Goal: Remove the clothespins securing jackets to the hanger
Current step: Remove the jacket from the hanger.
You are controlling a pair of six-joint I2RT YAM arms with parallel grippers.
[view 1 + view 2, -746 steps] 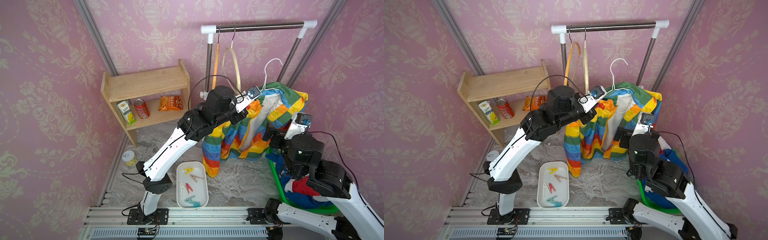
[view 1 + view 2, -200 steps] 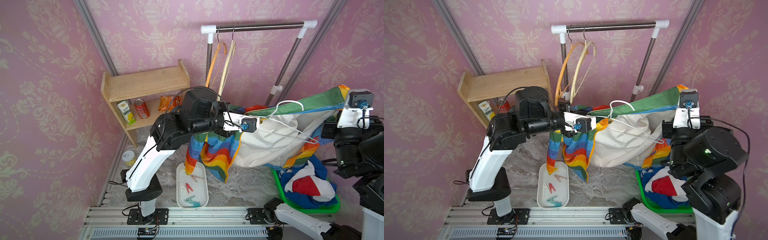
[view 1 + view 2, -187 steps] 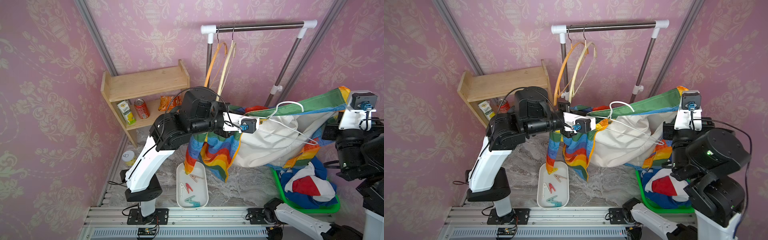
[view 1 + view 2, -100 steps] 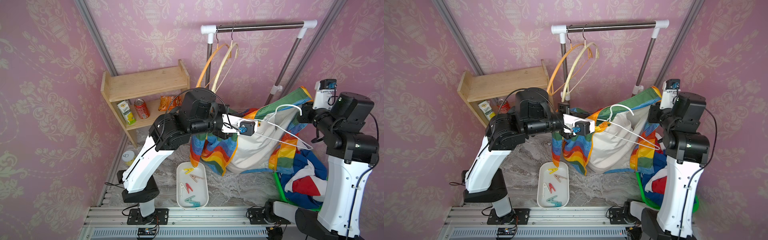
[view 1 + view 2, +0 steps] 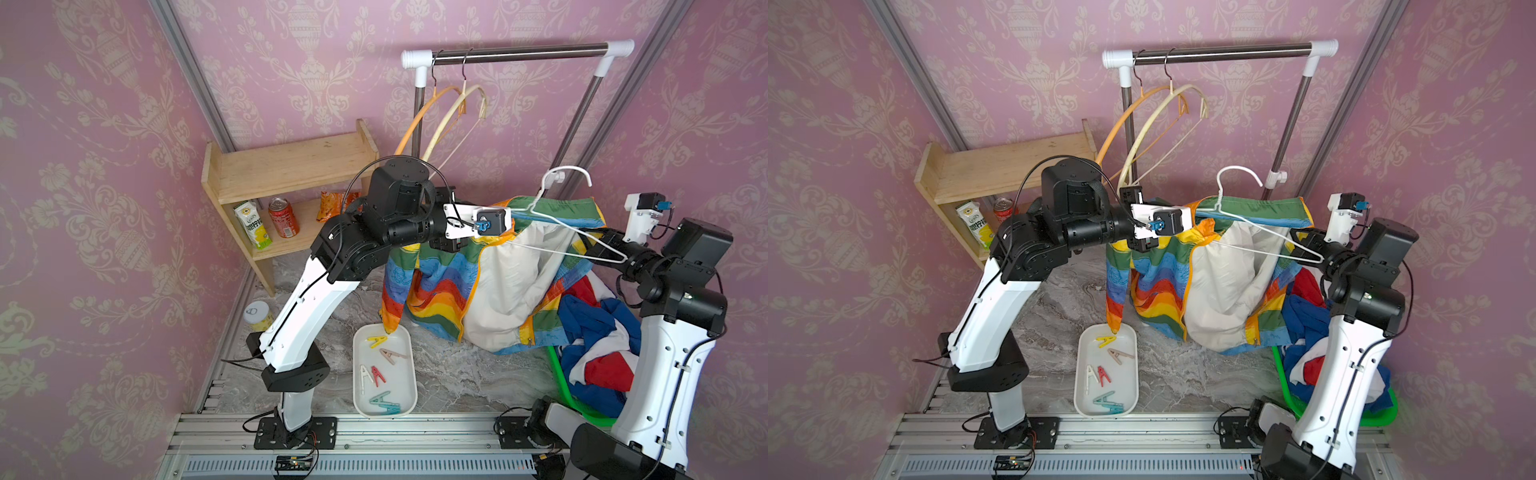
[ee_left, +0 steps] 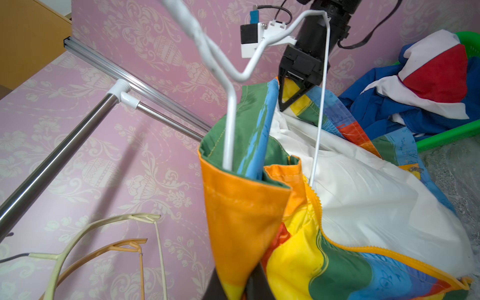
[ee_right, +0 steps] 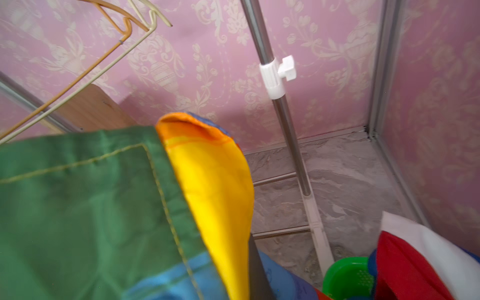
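The white hanger is inside the jacket's orange shoulder at my left gripper, so next my right gripper lets go of the jacket's opposite shoulder and grabs the jacket's white lining lower point(image 5: 505, 300).
The rainbow patchwork jacket point(image 5: 436, 286) hangs between my two grippers with a white wire hanger point(image 5: 557, 232) only partly inside it, its right end outside. My left gripper point(image 5: 510, 232) is shut on the jacket's orange-yellow edge, which fills the left wrist view point(image 6: 241, 220). My right gripper point(image 5: 590, 246) is shut on the opposite shoulder, its tips seen pinching cloth point(image 6: 285, 104). Several clothespins point(image 5: 376, 374) lie in the white tray point(image 5: 410, 399): yellow, beige, white, red and teal. I see no clothespin on the jacket. A blue, red and white jacket point(image 5: 598, 332) is heaped in the green basket point(image 5: 559, 376).
The clothes rack point(image 5: 519, 50) stands behind, with two empty hangers point(image 5: 440, 120) swung out from it. A wooden shelf point(image 5: 286, 166) at the back left holds a carton, a can and a snack bag. A small can point(image 5: 257, 311) stands on the floor beside it.
My right arm has swung in from the far right towards the left arm. The stretched jacket has gone slack and sags. The hanger's hook stands higher. Both grips hold.
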